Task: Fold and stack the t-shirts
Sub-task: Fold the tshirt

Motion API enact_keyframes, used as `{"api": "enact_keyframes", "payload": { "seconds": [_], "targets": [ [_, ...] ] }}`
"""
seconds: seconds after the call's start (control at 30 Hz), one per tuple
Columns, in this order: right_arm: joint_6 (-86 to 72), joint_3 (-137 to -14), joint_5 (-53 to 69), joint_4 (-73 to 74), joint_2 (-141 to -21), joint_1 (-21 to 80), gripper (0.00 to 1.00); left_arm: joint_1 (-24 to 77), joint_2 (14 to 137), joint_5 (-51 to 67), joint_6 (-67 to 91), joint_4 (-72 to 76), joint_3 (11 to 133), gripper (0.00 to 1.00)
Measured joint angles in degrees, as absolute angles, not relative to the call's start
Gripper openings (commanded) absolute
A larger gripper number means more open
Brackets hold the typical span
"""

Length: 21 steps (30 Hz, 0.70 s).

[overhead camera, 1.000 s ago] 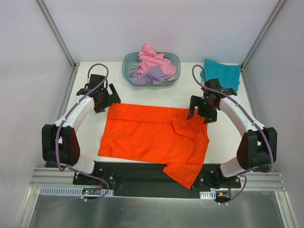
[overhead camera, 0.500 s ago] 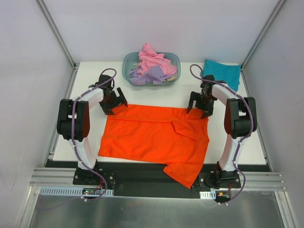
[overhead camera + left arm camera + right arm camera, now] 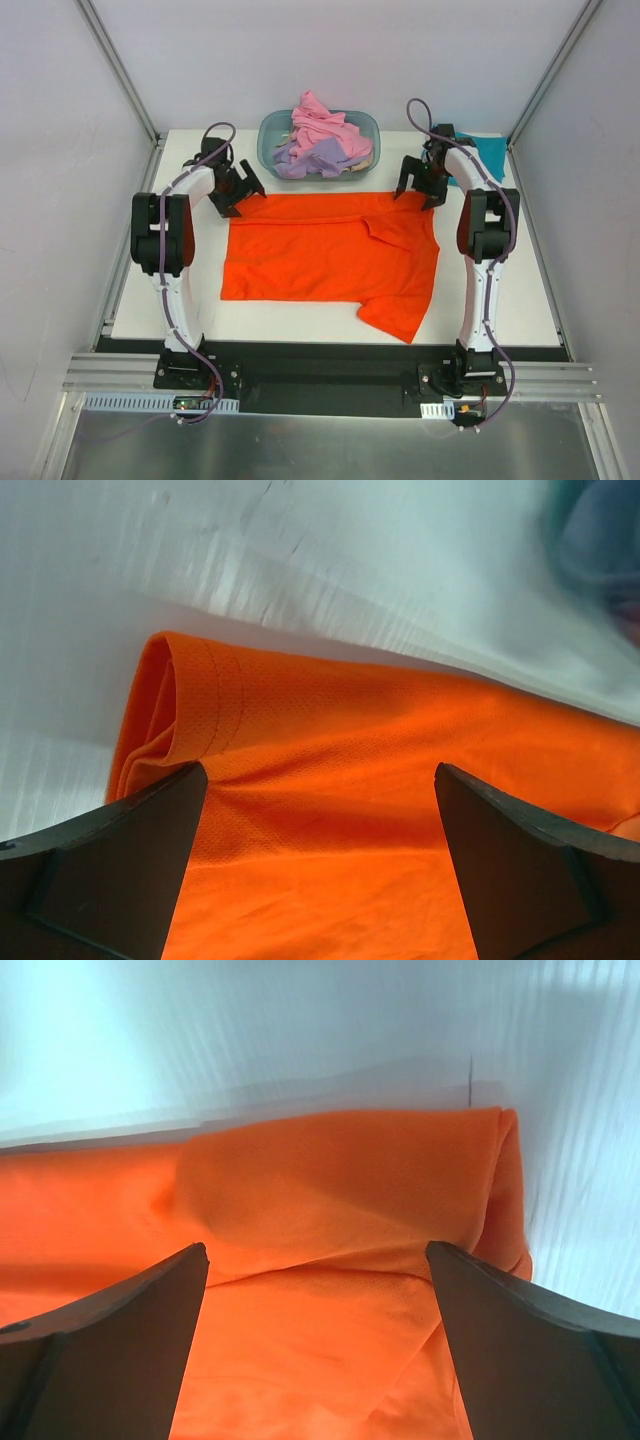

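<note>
The orange t-shirt's near corner (image 3: 225, 297), away from its spread sleeve, is next for my left gripper to grip.
The bright orange t-shirt (image 3: 330, 250) lies spread flat on the white table, one sleeve pointing to the near right. My left gripper (image 3: 238, 190) is at its far left corner and my right gripper (image 3: 420, 186) at its far right corner. In the left wrist view the left gripper (image 3: 317, 780) is open, with the orange cloth (image 3: 400, 710) under and between its jaws. The right gripper (image 3: 315, 1255) is likewise open over a folded orange edge (image 3: 330, 1180). A teal t-shirt (image 3: 490, 150) lies at the far right, partly hidden by the right arm. Pink (image 3: 318, 120) and lavender (image 3: 315, 158) tees lie bunched together.
The translucent blue-grey tub (image 3: 270, 135) holding the pink and lavender tees stands at the far middle of the table (image 3: 500, 290), just beyond the orange shirt. Metal frame posts and white walls close in the sides.
Both grippers have moved toward the far side of the table. The orange shirt has shifted with them, off the near edge, and now lies wholly on the table.
</note>
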<state>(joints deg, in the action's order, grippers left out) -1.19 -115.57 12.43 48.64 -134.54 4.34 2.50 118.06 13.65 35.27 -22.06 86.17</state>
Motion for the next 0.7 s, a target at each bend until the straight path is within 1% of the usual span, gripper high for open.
{"api": "enact_keyframes", "payload": {
  "seconds": [0.13, 0.23, 0.3, 0.37, 0.43, 0.5, 0.6, 0.7],
  "targets": [
    [-1.0, -121.3, 13.0, 46.7, -137.7, 4.2, 0.97, 2.3, 120.4, 14.0, 35.2, -21.7, 90.0, 0.99],
    [-0.8, -121.5, 12.9, 45.1, -137.6, 4.1, 0.97, 1.5, 120.6, 14.3, 35.0, -21.9, 91.4, 0.99],
    [-0.6, -119.9, 12.7, 43.4, -136.2, 4.1, 0.97, 1.2, 120.1, 14.1, 34.5, -21.9, 91.9, 0.99],
    [-0.2, -115.2, 12.1, 42.2, -132.2, 4.0, 0.97, 0.9, 118.1, 13.0, 34.0, -22.2, 91.4, 0.99],
    [0.3, -109.5, 10.8, 41.1, -126.3, 4.0, 0.97, 0.6, 114.2, 12.3, 33.9, -22.5, 89.3, 0.99],
    [0.8, -103.7, 9.1, 40.5, -118.3, 4.0, 0.97, 0.6, 107.4, 11.3, 33.9, -22.4, 84.6, 0.99],
    [0.8, -93.6, 5.1, 36.7, -103.4, 4.0, 0.97, 0.7, 95.0, 9.2, 34.4, -22.7, 76.0, 0.99],
    [-0.1, -78.6, 1.4, 29.5, -85.0, 3.9, 0.97, 0.7, 81.1, 7.5, 35.4, -24.0, 66.2, 0.99]
  ]
}}
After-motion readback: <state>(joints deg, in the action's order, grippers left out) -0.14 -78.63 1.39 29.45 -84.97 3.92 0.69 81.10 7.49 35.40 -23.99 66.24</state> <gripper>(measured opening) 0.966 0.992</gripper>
